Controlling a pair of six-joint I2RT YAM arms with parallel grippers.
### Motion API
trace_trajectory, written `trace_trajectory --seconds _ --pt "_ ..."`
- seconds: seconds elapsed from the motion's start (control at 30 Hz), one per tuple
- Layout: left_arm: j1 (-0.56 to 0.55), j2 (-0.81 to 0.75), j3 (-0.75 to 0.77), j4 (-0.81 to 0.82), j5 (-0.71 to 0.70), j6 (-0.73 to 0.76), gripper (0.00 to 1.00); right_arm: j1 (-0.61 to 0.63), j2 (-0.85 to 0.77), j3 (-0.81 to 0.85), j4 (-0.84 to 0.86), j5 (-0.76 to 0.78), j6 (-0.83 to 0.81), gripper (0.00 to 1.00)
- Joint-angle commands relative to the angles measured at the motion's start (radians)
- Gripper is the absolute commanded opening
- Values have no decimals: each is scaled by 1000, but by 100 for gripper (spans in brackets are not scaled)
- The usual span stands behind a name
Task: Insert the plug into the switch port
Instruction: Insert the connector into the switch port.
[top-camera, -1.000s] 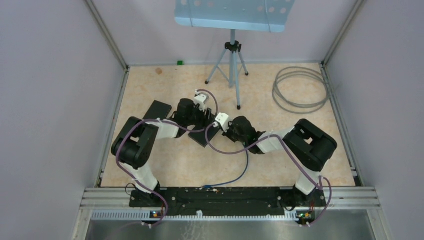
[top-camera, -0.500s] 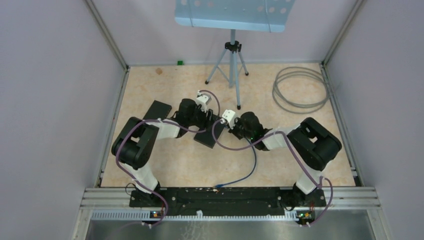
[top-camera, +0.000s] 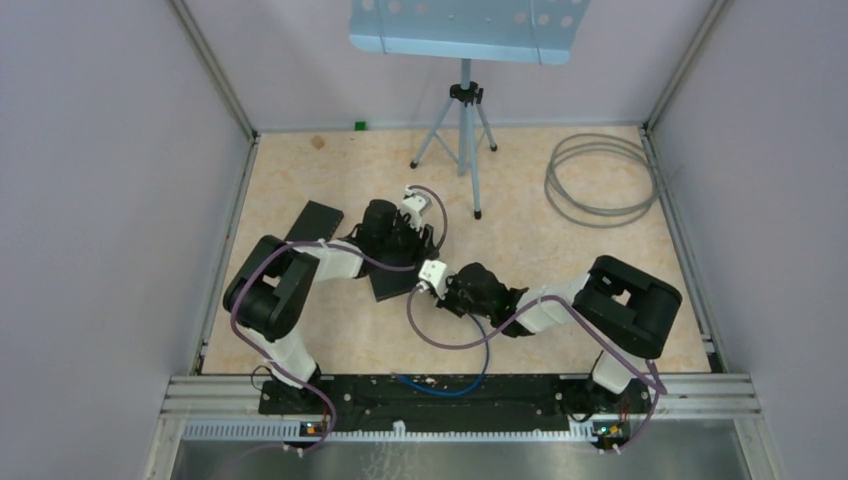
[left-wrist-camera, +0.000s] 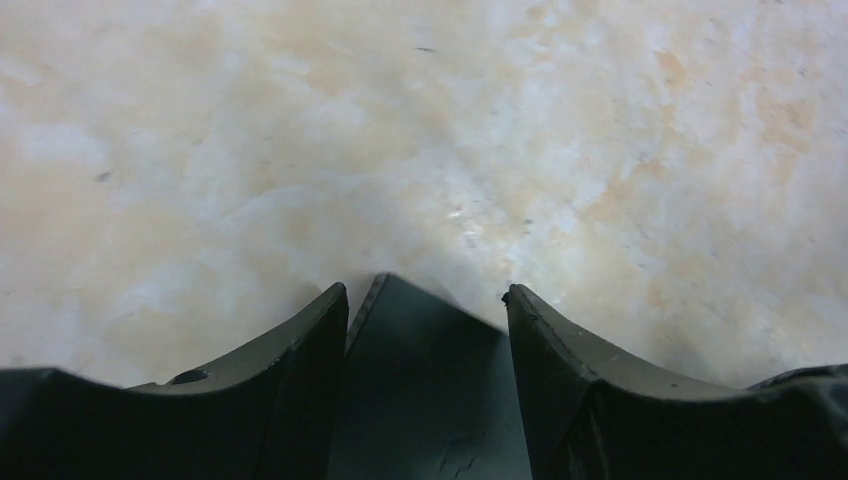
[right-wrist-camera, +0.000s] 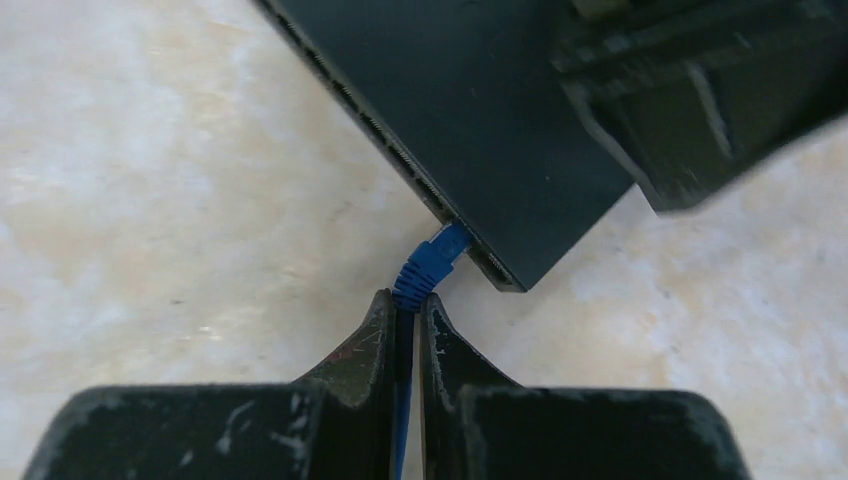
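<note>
I should use my right gripper to set the blue plug free in the switch port, on the table before the tripod's front foot (top-camera: 477, 263).
The switch (top-camera: 385, 282) is a flat black box lying on the table. My left gripper (top-camera: 403, 245) is shut on one end of it; in the left wrist view the fingers (left-wrist-camera: 570, 390) press on both sides of the switch (left-wrist-camera: 430, 400). My right gripper (top-camera: 428, 290) is shut on the blue cable (top-camera: 478, 350) just behind the blue plug (right-wrist-camera: 435, 262). In the right wrist view my right gripper (right-wrist-camera: 408, 300) holds the plug tip against the port row near the corner of the switch (right-wrist-camera: 480, 120). How deep the plug sits cannot be told.
A second flat black piece (top-camera: 313, 218) lies left of the switch. A tripod (top-camera: 462, 130) carrying a light blue plate stands at the back. A coil of grey cable (top-camera: 600, 178) lies at the back right. Walls close in the table on three sides.
My right gripper has moved left and nearer with the plug, up to the switch's port edge. The switch has swung and shifted left in my left gripper. The blue cable slack has moved left.
</note>
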Motion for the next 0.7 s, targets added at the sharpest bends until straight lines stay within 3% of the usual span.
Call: trace_trajectory --seconds 0.0,0.17,0.43,0.67 --pt "-132 4 -29 -146 319 -101 65 17 -29 15 245 -21 16 0" --pt "-108 -33 -38 -143 270 -121 77 3 -31 -35 245 50 62 0" --pt "-26 -203 -97 -138 157 -158 98 -78 -44 -70 223 21 107 0" --pt "29 -327 -153 -155 68 -163 99 -157 -49 -39 173 -20 102 0"
